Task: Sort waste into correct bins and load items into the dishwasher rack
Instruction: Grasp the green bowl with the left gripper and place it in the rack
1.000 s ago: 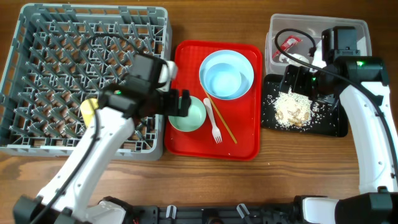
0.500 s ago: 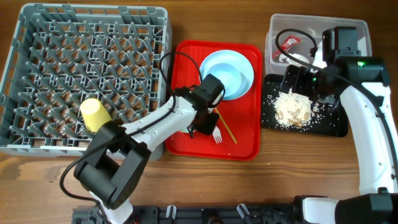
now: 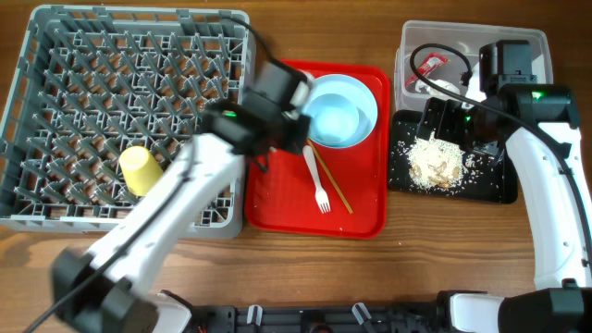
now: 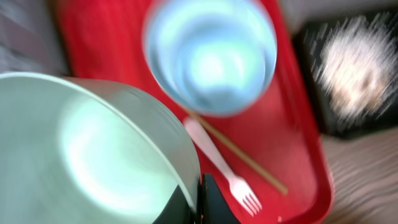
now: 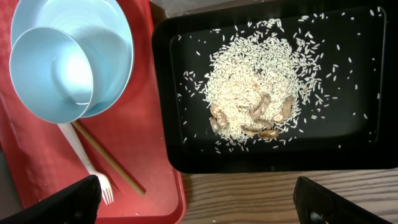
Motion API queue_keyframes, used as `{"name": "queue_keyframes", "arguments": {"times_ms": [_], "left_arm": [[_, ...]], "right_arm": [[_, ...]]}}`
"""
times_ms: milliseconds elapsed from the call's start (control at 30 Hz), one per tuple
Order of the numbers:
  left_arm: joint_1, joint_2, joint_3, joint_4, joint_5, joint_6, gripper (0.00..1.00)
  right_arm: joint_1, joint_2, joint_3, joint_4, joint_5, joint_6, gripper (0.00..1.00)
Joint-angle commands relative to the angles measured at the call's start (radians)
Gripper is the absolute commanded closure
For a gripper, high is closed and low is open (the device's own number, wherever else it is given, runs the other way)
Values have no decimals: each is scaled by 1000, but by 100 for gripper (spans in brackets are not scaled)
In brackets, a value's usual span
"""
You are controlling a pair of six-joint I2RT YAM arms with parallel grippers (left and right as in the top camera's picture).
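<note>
My left gripper should release the pale-green bowl, which is held above the red tray now, between the dishwasher rack's grey wires behind the yellow cup (image 3: 164, 94).
My left gripper (image 4: 200, 200) is shut on the rim of the pale-green bowl (image 4: 81, 149) and holds it above the red tray (image 4: 112, 37). From overhead the left gripper (image 3: 276, 109) hangs over the tray beside the dishwasher rack (image 3: 139, 13). The light-blue bowl (image 3: 335, 120) sits in the pale-blue plate (image 3: 366, 91). The fork (image 3: 317, 180) and chopsticks (image 3: 333, 185) lie below them. A yellow cup (image 3: 139, 169) lies in the rack. My right gripper (image 5: 199, 205) is open above the black tray (image 5: 168, 93) of rice crumbs (image 5: 255, 93).
The clear tub (image 3: 536, 42) at the back right holds the red wrapper (image 3: 430, 63) and the white tissue (image 3: 444, 88). A few rice grains lie on the wooden table (image 3: 435, 259) near the black tray (image 3: 495, 190).
My left gripper has shut on the pale-green bowl's rim and lifted it off the red tray, moving back and toward the rack. The right arm has not moved.
</note>
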Motion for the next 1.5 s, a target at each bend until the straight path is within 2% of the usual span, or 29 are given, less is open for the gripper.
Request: {"name": "queue_keyframes", "arguments": {"times_ms": [0, 133, 200, 267, 367, 433, 633, 700, 833, 1067, 1133, 1167, 1200, 1267, 1300, 1400, 1467], "left_arm": [[178, -70, 35, 21, 154, 151, 96], [422, -52, 35, 79, 441, 235, 96], [507, -33, 35, 106, 561, 236, 96], [619, 19, 35, 156, 798, 236, 96], [726, 105, 35, 222, 1065, 235, 96], [773, 177, 35, 262, 1173, 228, 96], [864, 347, 35, 351, 1308, 211, 96], [886, 400, 35, 438, 1334, 135, 96], [911, 448, 35, 500, 1334, 122, 96], [960, 473, 34, 490, 1329, 122, 96], [982, 473, 34, 457, 1321, 122, 79], [996, 473, 34, 424, 1292, 123, 60], [1009, 473, 34, 389, 1258, 123, 48], [1035, 473, 34, 323, 1174, 123, 31], [1049, 473, 34, 306, 1151, 123, 30], [1095, 470, 34, 292, 1149, 123, 0], [1126, 458, 34, 283, 1149, 122, 0]], "right_arm": [[0, -20, 21, 0, 17, 15, 0], [0, -20, 20, -1, 17, 15, 0], [0, -20, 19, -1, 17, 15, 0], [0, -20, 19, -1, 17, 16, 0], [0, -20, 19, -2, 17, 15, 0], [0, -20, 19, -5, 17, 15, 0], [0, -20, 19, -13, 17, 16, 0], [0, -20, 18, -19, 17, 16, 0], [0, -20, 18, -31, 17, 16, 0], [0, -20, 18, -35, 16, 19, 0], [0, -20, 18, -35, 16, 18, 0], [0, -20, 18, -35, 16, 19, 0], [0, -20, 18, -35, 16, 19, 0], [0, -20, 18, -35, 16, 19, 0], [0, -20, 18, -35, 16, 19, 0], [0, -20, 18, -36, 16, 18, 0], [0, -20, 18, -35, 16, 18, 0]]}}
